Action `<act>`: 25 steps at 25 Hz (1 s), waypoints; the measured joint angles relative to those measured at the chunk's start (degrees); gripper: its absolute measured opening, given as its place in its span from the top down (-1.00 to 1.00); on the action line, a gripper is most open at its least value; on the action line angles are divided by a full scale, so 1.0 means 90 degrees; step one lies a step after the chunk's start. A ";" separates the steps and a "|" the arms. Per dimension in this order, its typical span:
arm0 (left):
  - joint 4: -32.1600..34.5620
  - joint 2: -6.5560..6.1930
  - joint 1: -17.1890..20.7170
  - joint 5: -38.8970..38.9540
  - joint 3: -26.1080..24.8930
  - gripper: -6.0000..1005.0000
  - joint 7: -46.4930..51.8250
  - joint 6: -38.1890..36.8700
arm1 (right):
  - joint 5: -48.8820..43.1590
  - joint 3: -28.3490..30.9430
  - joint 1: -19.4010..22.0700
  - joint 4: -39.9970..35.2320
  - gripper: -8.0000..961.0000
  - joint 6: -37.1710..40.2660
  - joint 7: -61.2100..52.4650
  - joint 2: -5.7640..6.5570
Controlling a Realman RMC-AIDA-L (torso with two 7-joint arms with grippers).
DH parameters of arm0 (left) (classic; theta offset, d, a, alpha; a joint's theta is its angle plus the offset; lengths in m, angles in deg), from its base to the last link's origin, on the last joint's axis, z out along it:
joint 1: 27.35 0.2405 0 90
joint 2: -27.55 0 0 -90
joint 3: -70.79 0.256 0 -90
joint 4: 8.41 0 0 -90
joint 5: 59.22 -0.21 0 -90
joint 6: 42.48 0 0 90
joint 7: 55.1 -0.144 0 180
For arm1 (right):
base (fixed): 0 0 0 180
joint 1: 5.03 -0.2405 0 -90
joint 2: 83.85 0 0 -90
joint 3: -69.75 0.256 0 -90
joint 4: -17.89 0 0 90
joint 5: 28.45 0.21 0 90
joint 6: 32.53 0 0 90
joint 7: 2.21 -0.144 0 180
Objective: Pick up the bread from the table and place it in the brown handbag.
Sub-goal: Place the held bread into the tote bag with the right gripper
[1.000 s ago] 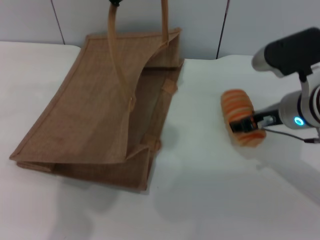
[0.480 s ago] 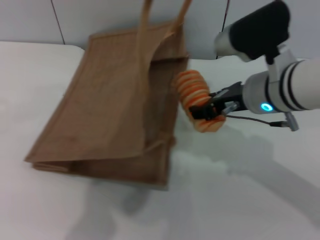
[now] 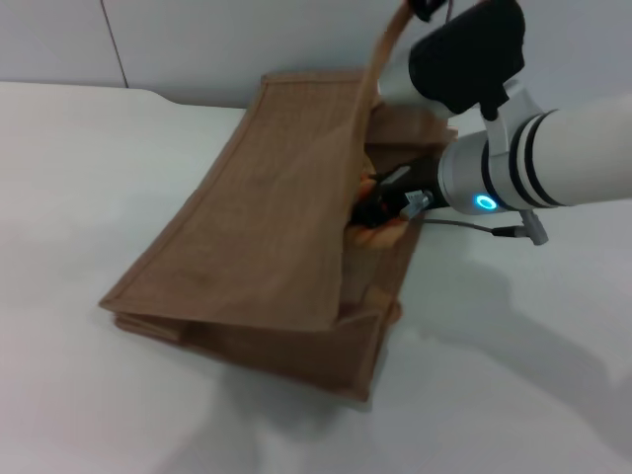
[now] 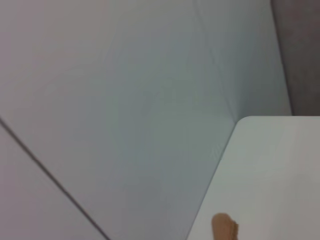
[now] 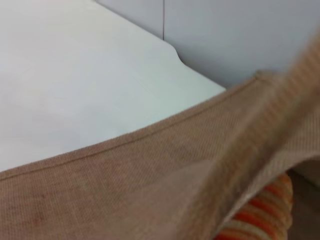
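Next, my left gripper lets go of the strap handle over the middle of the brown handbag's upper flap (image 3: 301, 188).
The brown handbag (image 3: 267, 227) lies on the white table (image 3: 89, 178), its mouth facing right and its upper side lifted. My right gripper (image 3: 382, 209) is shut on the bread (image 3: 373, 235) and reaches into the bag's mouth; the upper flap hides most of the loaf. The right wrist view shows the bread's orange stripes (image 5: 265, 212) under the burlap edge (image 5: 150, 170). My left gripper (image 3: 425, 8) shows only as a dark tip at the top edge, holding one strap handle (image 3: 385, 54) up taut. A bit of strap (image 4: 225, 227) shows in the left wrist view.
A grey panelled wall (image 3: 197, 39) rises behind the table's far edge. Bare tabletop lies to the left of the bag and in front of it (image 3: 494, 395). My right arm's white forearm (image 3: 563, 158) hangs over the table to the right of the bag.
My right gripper carried the bread leftward from the open table into the bag's mouth. The bag slid rightward and its handle was pulled up and to the right.
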 joint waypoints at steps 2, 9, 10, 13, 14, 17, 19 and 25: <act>0.0020 0.0001 -0.0021 0.0018 0.0117 0.75 0.0048 -0.0035 | 0.0030 -0.0048 -0.0058 0.0154 -0.08 0.0224 0.0069 0.0000; 0.0334 0.0002 0.0027 0.0076 0.0251 0.75 0.0143 -0.0047 | 0.0540 -0.0083 -0.0251 0.1093 0.04 0.0919 0.0536 0.0001; 0.0411 0.0002 0.0048 0.0078 0.0251 0.75 0.0158 -0.0037 | 0.0561 -0.0084 -0.0260 0.1176 0.06 0.0990 0.0567 0.0001; 0.0601 0.0002 0.0109 0.0081 0.0272 0.75 0.0204 -0.0026 | 0.0576 -0.0092 -0.0283 0.1373 0.11 0.1155 0.0618 0.0001; 0.0633 0.0002 0.0123 0.0082 0.0281 0.75 0.0209 -0.0026 | 0.0578 -0.0094 -0.0298 0.1419 0.13 0.1196 0.0625 0.0000; 0.0665 0.0001 0.0153 0.0067 0.0311 0.75 0.0211 -0.0032 | 0.0664 -0.0086 -0.0359 0.1569 0.19 0.1256 0.0643 0.0000; 0.0667 0.0001 0.0176 0.0042 0.0318 0.75 0.0211 -0.0035 | 0.0797 -0.0065 -0.0402 0.1623 0.20 0.1249 0.0665 0.0002; 0.0672 0.0001 0.0227 0.0016 0.0284 0.75 0.0211 -0.0064 | 0.0984 -0.0017 -0.0424 0.1655 0.25 0.1206 0.0679 0.0009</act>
